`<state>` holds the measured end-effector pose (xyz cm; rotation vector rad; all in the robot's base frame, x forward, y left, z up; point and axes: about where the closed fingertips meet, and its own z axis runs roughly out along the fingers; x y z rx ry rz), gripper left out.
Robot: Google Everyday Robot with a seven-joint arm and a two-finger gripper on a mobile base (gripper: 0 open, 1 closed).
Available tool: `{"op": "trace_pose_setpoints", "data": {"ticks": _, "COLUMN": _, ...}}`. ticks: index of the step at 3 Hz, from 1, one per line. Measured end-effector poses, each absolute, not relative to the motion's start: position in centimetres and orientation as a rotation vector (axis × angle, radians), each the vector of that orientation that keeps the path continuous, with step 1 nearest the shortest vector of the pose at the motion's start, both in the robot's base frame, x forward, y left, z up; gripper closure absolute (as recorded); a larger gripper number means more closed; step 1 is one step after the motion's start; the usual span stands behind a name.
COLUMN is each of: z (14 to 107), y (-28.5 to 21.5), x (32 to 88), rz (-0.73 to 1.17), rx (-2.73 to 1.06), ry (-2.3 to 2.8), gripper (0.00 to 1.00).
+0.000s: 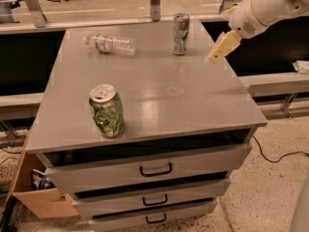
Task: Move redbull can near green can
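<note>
The gripper's next target is the redbull can's upper part point(181, 29), just above its middle. Next, I move it there and close it.
The slim silver and blue redbull can point(180, 34) stands upright near the far edge of the grey cabinet top point(193, 95). The wider green can point(106, 111) with a silver top stands near the front left. My gripper point(217, 53) hangs above the right side of the top, to the right of the redbull can and a little nearer than it, not touching it. It holds nothing.
A clear plastic bottle point(110, 44) lies on its side at the far left of the top. Drawers point(154, 168) sit below the front edge. A cardboard box point(41, 197) is on the floor at the lower left. A rail and black panels run behind.
</note>
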<state>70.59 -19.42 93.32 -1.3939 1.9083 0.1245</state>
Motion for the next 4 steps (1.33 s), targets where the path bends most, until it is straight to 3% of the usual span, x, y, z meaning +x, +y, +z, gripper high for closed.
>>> {"op": "trace_pose_setpoints", "data": {"ticks": 2, "z": 91.9, "y": -16.6, "x": 78.5, "rz": 0.267, "rx": -1.252, "ry": 1.840, "gripper": 0.00}}
{"op": "trace_pose_setpoints", "data": {"ticks": 4, "z": 90.6, "y": -12.5, "x": 81.9, "rz": 0.464, "rx": -1.096, "ry": 1.807, "gripper": 0.00}}
